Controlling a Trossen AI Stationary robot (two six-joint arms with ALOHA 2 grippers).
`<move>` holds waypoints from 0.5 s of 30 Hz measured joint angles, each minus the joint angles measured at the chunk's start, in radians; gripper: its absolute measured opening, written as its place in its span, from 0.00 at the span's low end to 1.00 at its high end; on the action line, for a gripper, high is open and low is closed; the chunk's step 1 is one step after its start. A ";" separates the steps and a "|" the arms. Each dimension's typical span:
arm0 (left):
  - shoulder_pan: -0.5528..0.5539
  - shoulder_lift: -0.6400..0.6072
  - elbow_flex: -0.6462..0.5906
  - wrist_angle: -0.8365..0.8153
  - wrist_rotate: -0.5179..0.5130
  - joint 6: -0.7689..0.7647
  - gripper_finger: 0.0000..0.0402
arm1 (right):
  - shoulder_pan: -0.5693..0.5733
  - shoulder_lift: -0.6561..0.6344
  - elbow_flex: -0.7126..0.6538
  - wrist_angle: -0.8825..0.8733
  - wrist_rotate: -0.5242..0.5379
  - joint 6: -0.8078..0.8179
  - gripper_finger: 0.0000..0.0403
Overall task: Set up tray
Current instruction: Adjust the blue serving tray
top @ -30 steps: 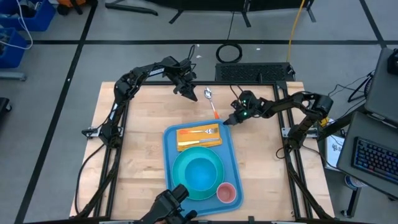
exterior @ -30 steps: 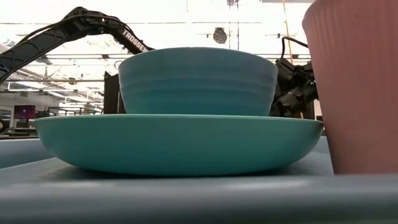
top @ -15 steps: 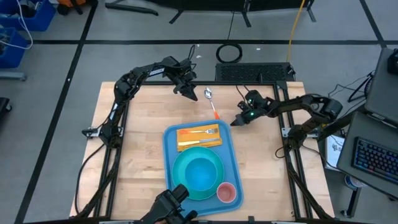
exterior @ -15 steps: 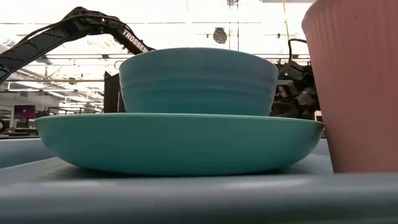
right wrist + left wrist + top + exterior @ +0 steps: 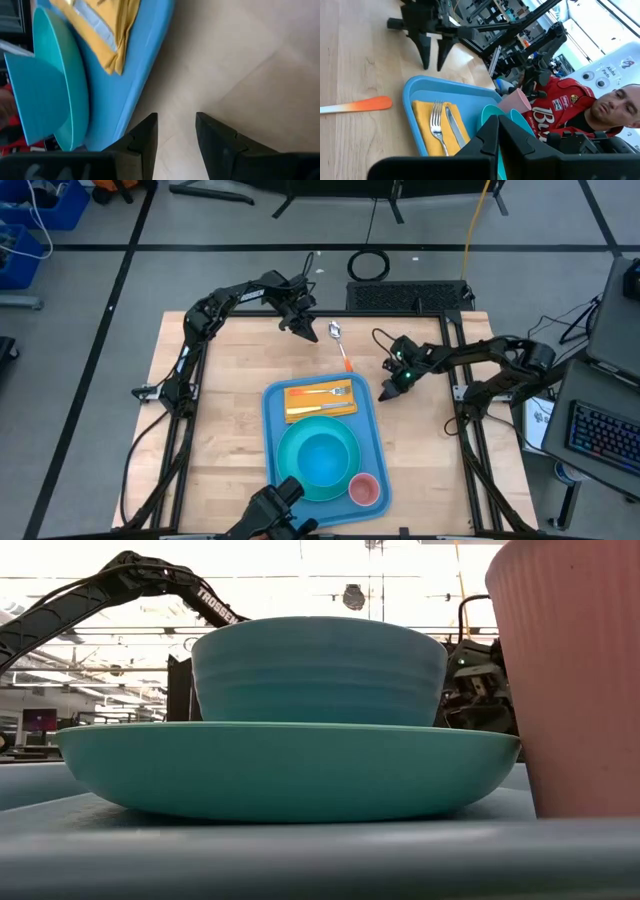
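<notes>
The robot's right gripper should move next to the light-blue tray's edge (image 5: 374,418) (image 5: 118,134) beside the near corner of the yellow napkin and close there.
The light-blue tray (image 5: 372,430) lies at the table's middle. On it sit a yellow napkin (image 5: 320,408) with a fork (image 5: 436,125) and a knife (image 5: 454,134), a turquoise plate (image 5: 290,470) carrying a bowl (image 5: 322,457), and a pink cup (image 5: 363,490). A spoon with an orange handle (image 5: 341,346) lies flat on the table beyond the tray's far edge. My right gripper (image 5: 389,391) hovers open just right of the tray's far right corner, over bare wood (image 5: 175,120). My left gripper (image 5: 303,329) waits shut, raised above the table just left of the spoon's bowl.
A person in red (image 5: 570,117) is at the table's near edge. In the low view the plate (image 5: 290,770), bowl (image 5: 318,670) and cup (image 5: 570,670) fill the foreground and hide most of my arms. Bare wood shows left and right of the tray.
My right gripper has drawn away from the tray's far right corner and the spoon's handle, moving toward the table's right edge and a little toward the near edge. The spoon and the tray's things have stayed where they were.
</notes>
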State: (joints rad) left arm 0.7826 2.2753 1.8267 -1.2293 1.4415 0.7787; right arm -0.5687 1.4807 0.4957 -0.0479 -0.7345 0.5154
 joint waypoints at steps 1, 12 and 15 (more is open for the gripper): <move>-0.001 0.000 0.000 0.000 0.000 -0.001 0.04 | 0.014 0.000 0.000 -0.001 0.000 0.009 0.31; -0.001 0.000 0.000 0.000 0.001 0.002 0.01 | 0.143 0.000 0.000 0.016 -0.006 0.063 0.31; -0.001 0.000 0.000 0.000 0.001 0.001 0.01 | 0.172 0.000 0.000 0.041 -0.029 0.084 0.31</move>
State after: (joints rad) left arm 0.7818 2.2753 1.8267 -1.2293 1.4427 0.7795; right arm -0.3967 1.4807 0.4957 -0.0074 -0.7639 0.5989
